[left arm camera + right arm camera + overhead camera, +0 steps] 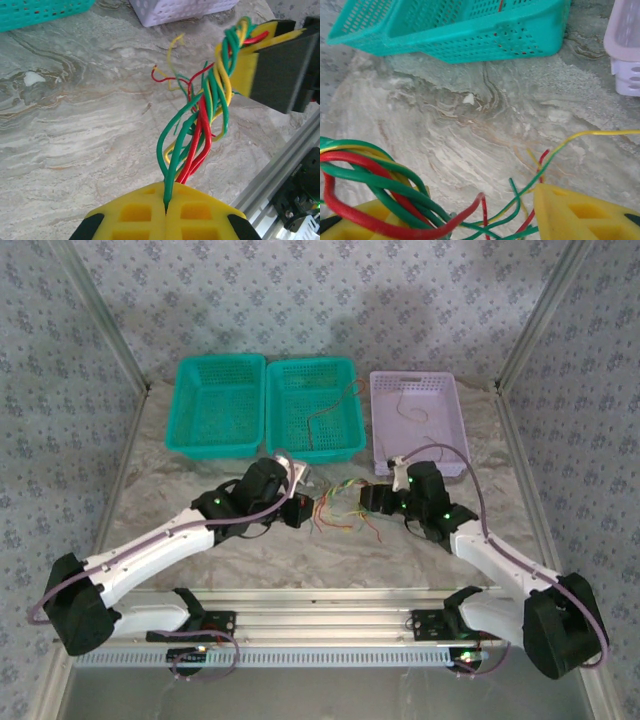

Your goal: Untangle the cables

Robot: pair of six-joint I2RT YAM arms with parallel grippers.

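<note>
My right gripper needs to back clear, as the cable bundle drapes over one of its fingers, and then pinch only the red cable that stands out from the bundle [437,217].
A twisted bundle of green, yellow and red cables [335,508] hangs between my two grippers over the marbled table. My left gripper [166,201] is shut, its yellow fingers [135,212] pinching one green cable [172,165] of the bundle [215,95]. In the top view the left gripper [300,510] sits left of the tangle and the right gripper [363,500] right of it. My right gripper [480,222] stands open, with the cables [375,180] draped over its left finger [355,217]; loose ends trail past the other finger [580,215].
Two teal baskets [195,430] [345,435] and a lavender basket [450,425] stand at the back. A thin red wire [320,420] lies in the right teal basket and a brown wire [410,405] in the lavender one. An aluminium rail [330,625] runs along the near edge.
</note>
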